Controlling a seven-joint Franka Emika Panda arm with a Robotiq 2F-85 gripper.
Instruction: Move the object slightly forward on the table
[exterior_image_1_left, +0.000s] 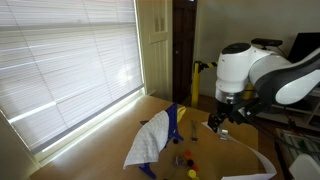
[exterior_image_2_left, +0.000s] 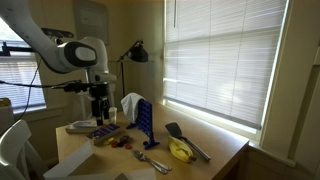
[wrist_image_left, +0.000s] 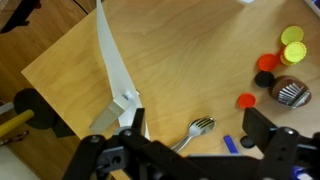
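My gripper is to go next to the white strip's part (exterior_image_1_left: 228, 138) (wrist_image_left: 130, 101) beside the small silver box, and it should close on the strip there.
A silver fork (wrist_image_left: 190, 132) lies on the wooden table (wrist_image_left: 190, 60), seen in the wrist view directly below and between my jaws. My gripper (wrist_image_left: 200, 126) is open and empty, hovering above the table; it also shows in both exterior views (exterior_image_1_left: 222, 122) (exterior_image_2_left: 98, 112). A small blue piece (wrist_image_left: 228, 144) lies just right of the fork. Red discs (wrist_image_left: 246, 100) and yellow discs (wrist_image_left: 292, 40) lie further right. A blue grid rack (exterior_image_1_left: 175, 122) (exterior_image_2_left: 143, 117) stands upright with a white cloth (exterior_image_1_left: 148, 142) (wrist_image_left: 115, 70) draped on it.
A round brown object (wrist_image_left: 290, 92) lies by the discs. A banana (exterior_image_2_left: 180, 151) and a black spatula (exterior_image_2_left: 186, 138) lie near the window side of the table. A window with blinds (exterior_image_1_left: 60, 70) runs along one table edge. A desk lamp (exterior_image_2_left: 135, 50) stands behind.
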